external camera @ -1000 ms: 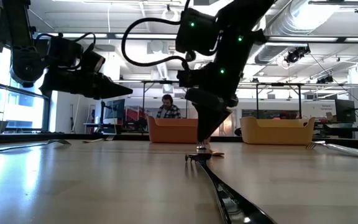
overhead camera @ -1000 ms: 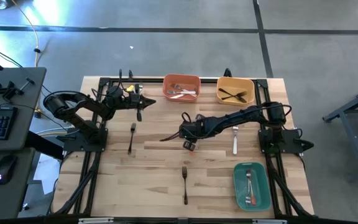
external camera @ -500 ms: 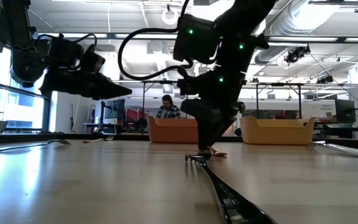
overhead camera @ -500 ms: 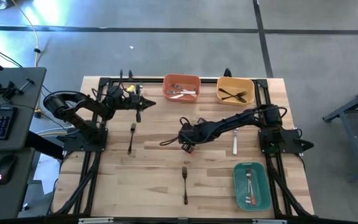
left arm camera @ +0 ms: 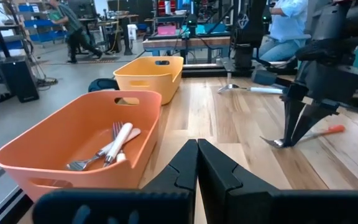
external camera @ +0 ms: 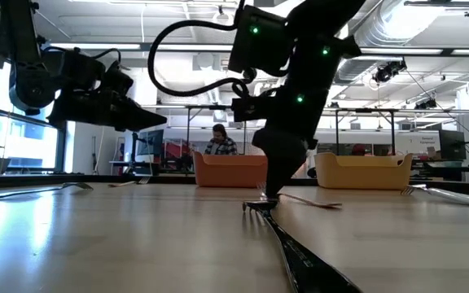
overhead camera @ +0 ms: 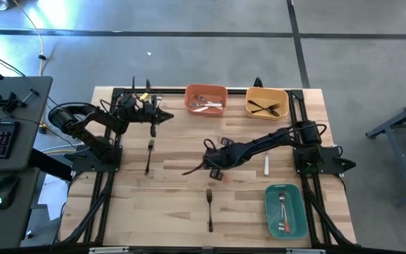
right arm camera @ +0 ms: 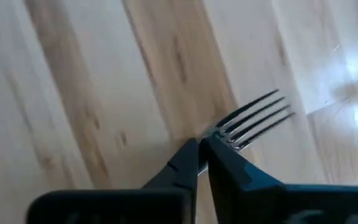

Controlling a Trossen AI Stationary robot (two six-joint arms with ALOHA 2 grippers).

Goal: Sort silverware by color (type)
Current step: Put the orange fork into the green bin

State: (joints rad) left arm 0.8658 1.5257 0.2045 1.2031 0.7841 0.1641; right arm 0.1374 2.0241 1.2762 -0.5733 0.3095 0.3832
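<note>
The red-handled fork's head slants across my right fingers; next I open, align, then take its neck (external camera: 292, 196) before lifting.
My right gripper (overhead camera: 215, 169) stands at mid-table, pointing steeply down, shut on a fork with a silver head (right arm camera: 260, 115) and a red-orange handle (left arm camera: 321, 132). At the table's far left my left gripper (overhead camera: 154, 118) hovers level, shut and empty. Loose on the wood lie a black fork (overhead camera: 149, 155) at the left, another black fork (overhead camera: 209, 208) toward the near edge, and a white-handled fork (overhead camera: 266, 162) at the right. My right gripper pinches the fork's neck (right arm camera: 219, 134), just behind the tines, between its two fingertips. The fingers come from above, slanting down, and lie across the fork. The fork stays low and nearly flat, its handle end (external camera: 332, 203) on or just above the wood.
An orange bin (overhead camera: 206, 90) with white-handled forks and a yellow bin (overhead camera: 267, 92) with black forks stand at the far edge. A teal bin (overhead camera: 285, 189) with red-handled forks sits at the near right. Black frame rails run along both table sides.
My right gripper has sunk and shifted a little toward the near edge, then shut on the red-orange fork's neck. The fork has turned about on the wood: its handle now reaches out sideways from the fingers.
</note>
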